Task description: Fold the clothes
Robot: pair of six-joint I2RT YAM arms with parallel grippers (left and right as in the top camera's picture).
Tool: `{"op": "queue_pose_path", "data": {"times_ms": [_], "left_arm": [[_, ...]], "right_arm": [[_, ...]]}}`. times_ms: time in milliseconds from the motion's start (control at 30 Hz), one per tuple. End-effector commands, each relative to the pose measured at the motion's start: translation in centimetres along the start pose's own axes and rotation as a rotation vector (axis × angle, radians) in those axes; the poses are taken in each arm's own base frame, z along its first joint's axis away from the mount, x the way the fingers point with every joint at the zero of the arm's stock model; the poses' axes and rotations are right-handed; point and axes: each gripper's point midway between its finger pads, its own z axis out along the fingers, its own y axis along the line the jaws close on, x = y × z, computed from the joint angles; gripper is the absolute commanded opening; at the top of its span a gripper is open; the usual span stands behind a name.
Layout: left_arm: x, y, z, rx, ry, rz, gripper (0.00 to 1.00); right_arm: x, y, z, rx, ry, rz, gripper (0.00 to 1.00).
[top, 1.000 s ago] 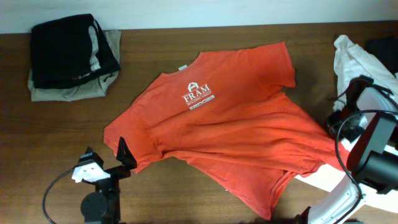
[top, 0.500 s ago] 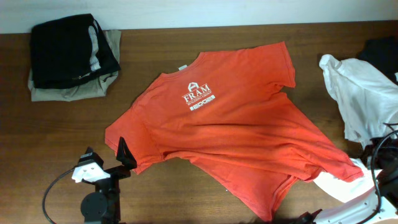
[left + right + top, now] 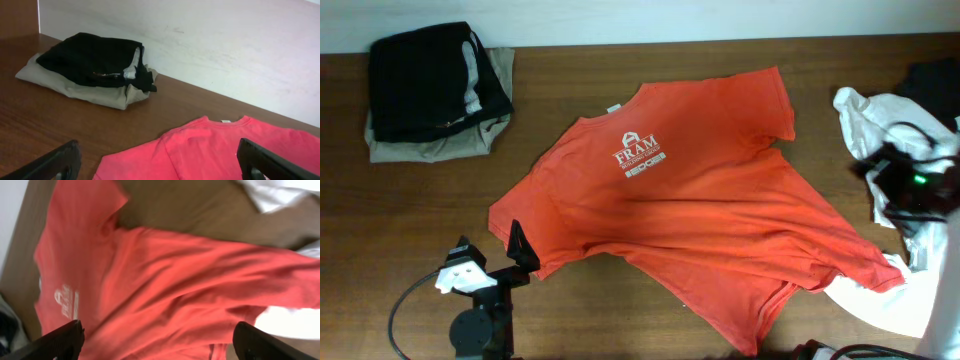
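Observation:
The orange-red T-shirt has a sleeve nearest the folded black garment. Next, my left gripper closes on the hem of the orange-red T-shirt's sleeve (image 3: 504,223) (image 3: 98,172) on that side.
The orange-red T-shirt (image 3: 690,215) lies spread face up at the table's middle, its white "FRAM" print (image 3: 638,157) towards the back and its lower right hem resting on white cloth. My left gripper (image 3: 492,250) stands open by the shirt's left sleeve. In the left wrist view the left gripper (image 3: 160,162) frames that sleeve (image 3: 200,150) with nothing between the jaws. My right gripper (image 3: 910,185) hovers at the right edge over the white garment (image 3: 880,130). In the right wrist view the right gripper (image 3: 162,345) is wide open above the shirt (image 3: 165,285), empty.
A folded black garment (image 3: 425,80) sits on a khaki one (image 3: 430,148) at the back left, also in the left wrist view (image 3: 95,57). Another dark garment (image 3: 935,80) lies at the back right. A white wall (image 3: 225,45) runs behind the table.
My right arm left the lower right corner and now hangs over the white garment, its jaws gone from shut to open. The shirt's lower right hem now lies spread out. The left arm is still.

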Motion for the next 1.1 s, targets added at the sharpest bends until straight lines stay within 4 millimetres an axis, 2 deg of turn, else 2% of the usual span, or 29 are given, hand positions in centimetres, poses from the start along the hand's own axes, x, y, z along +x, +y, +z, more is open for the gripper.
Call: {"op": "queue_pose_path", "data": {"times_ms": [0, 67, 167, 333, 400, 533, 700, 867, 933, 967, 1000, 1067], "left_arm": [[0.1, -0.1, 0.0, 0.008, 0.003, 0.016, 0.99], [0.1, -0.1, 0.0, 0.009, 0.003, 0.016, 0.99], [0.1, -0.1, 0.0, 0.009, 0.003, 0.016, 0.99], [0.1, -0.1, 0.0, 0.009, 0.003, 0.016, 0.99], [0.1, -0.1, 0.0, 0.009, 0.003, 0.016, 0.99], [0.1, -0.1, 0.0, 0.009, 0.003, 0.016, 0.99], [0.2, -0.3, 0.0, 0.019, 0.006, 0.014, 0.99], [0.6, -3.9, -0.5, 0.223, 0.045, -0.023, 0.99], [-1.1, -5.9, -1.0, 0.335, -0.015, -0.02, 0.99], [-2.5, -7.0, -1.5, 0.394, -0.07, -0.015, 0.99], [-4.0, -7.7, -1.9, 0.427, -0.114, -0.011, 0.99], [-5.3, -8.4, -2.1, 0.443, -0.108, -0.008, 0.99]], "right_arm": [[3.5, 4.0, 3.8, -0.022, 0.157, -0.157, 0.99], [5.4, 5.4, 6.0, -0.01, 0.239, -0.219, 0.98], [7.2, 6.5, 9.2, 0.014, 0.331, -0.27, 0.99], [9.6, 7.0, 14.3, 0.061, 0.447, -0.314, 0.99], [10.6, 7.0, 15.7, 0.079, 0.484, -0.33, 0.99], [12.1, 8.0, 16.4, 0.073, 0.501, -0.385, 0.99], [12.6, 7.5, 16.0, 0.093, 0.528, -0.378, 0.99], [12.6, 7.6, 16.0, 0.093, 0.527, -0.379, 0.99], [12.6, 7.6, 16.0, 0.093, 0.527, -0.379, 0.99], [12.6, 7.6, 16.0, 0.093, 0.527, -0.379, 0.99], [12.6, 7.6, 16.0, 0.091, 0.528, -0.386, 0.99], [12.6, 7.6, 16.0, 0.091, 0.527, -0.387, 0.99]]}}
